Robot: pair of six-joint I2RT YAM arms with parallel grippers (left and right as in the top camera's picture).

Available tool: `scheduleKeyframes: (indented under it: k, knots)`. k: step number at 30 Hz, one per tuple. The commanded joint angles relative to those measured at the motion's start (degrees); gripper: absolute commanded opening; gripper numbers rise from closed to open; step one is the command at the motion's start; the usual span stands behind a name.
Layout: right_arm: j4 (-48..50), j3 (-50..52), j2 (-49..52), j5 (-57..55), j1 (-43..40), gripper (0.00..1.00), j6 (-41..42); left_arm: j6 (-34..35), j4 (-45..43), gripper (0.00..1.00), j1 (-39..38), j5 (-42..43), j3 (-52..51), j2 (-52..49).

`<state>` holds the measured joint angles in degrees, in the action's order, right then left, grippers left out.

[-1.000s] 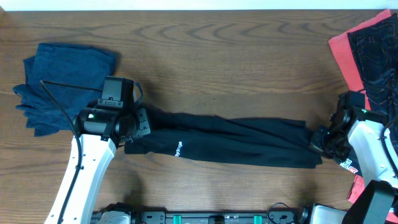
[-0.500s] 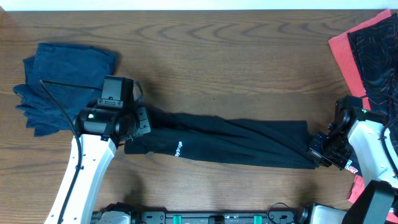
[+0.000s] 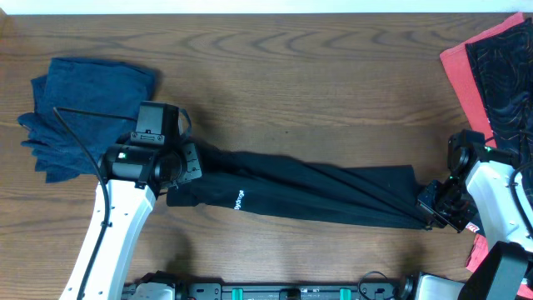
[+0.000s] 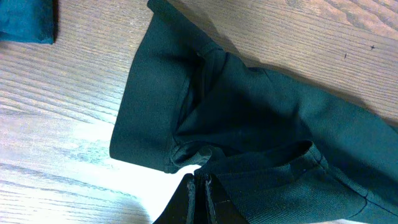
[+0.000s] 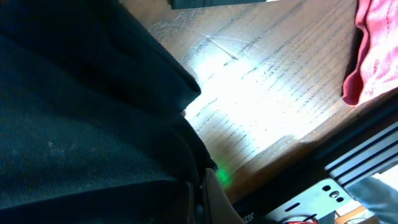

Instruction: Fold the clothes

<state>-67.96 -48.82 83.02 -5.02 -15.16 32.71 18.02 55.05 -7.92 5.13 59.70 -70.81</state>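
Observation:
Next, I let go of the black garment's end, now pinched at the folded hem, with my left gripper on the black cloth (image 3: 245, 168) (image 4: 260, 112) just behind the white logo.
A long black garment (image 3: 325, 190) with a small white logo (image 3: 239, 200) lies stretched across the table's front half. Its left end is pinched in my left gripper (image 3: 196, 162), whose shut jaws (image 4: 200, 182) meet at the folded hem (image 4: 186, 112). My right gripper (image 3: 428, 208) is shut on the garment's right end near the front edge. In the right wrist view black cloth (image 5: 81, 106) lies beside and between the fingers (image 5: 198, 185). The dark-blue garment (image 3: 83, 108) lies crumpled at the far left. Coral-red cloth (image 3: 456, 71) and a black-patterned garment (image 3: 504, 71) lie at the far right.
The wooden table (image 3: 316, 75) carries all the garments. A black mounting rail (image 3: 291, 292) runs along the front edge. Red cloth (image 5: 373, 50) hangs close to my right arm (image 3: 500, 200), with more of it at the front right corner (image 3: 476, 250).
My right gripper has moved toward the front edge and slightly right, dragging the black garment's right end with it, so the cloth now slants. The left arm has stayed put.

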Motion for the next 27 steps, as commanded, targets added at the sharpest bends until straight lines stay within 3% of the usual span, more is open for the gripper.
scheduleKeyframes:
  k: [1, 10, 17, 27]
  knots:
    - [-0.6, -0.7, -0.6, -0.8, -0.2, 0.01, 2.0, 0.2, -0.1, 0.06, 0.1, -1.6, 0.2, 0.4]
    - [-1.7, -0.5, -0.6, 2.5, -0.2, 0.05, 2.0, 0.3, -0.1, 0.06, 0.1, -1.5, 0.2, 0.4]
    - [-0.5, -0.5, -0.6, 2.4, -0.2, 0.23, 2.0, 0.3, -2.3, 0.06, 0.1, -1.5, 0.2, -0.3]
    - [2.7, -0.5, -0.6, 2.5, -0.2, 0.22, 1.9, -0.4, -4.9, 0.06, 0.1, 1.4, 0.2, -4.2]
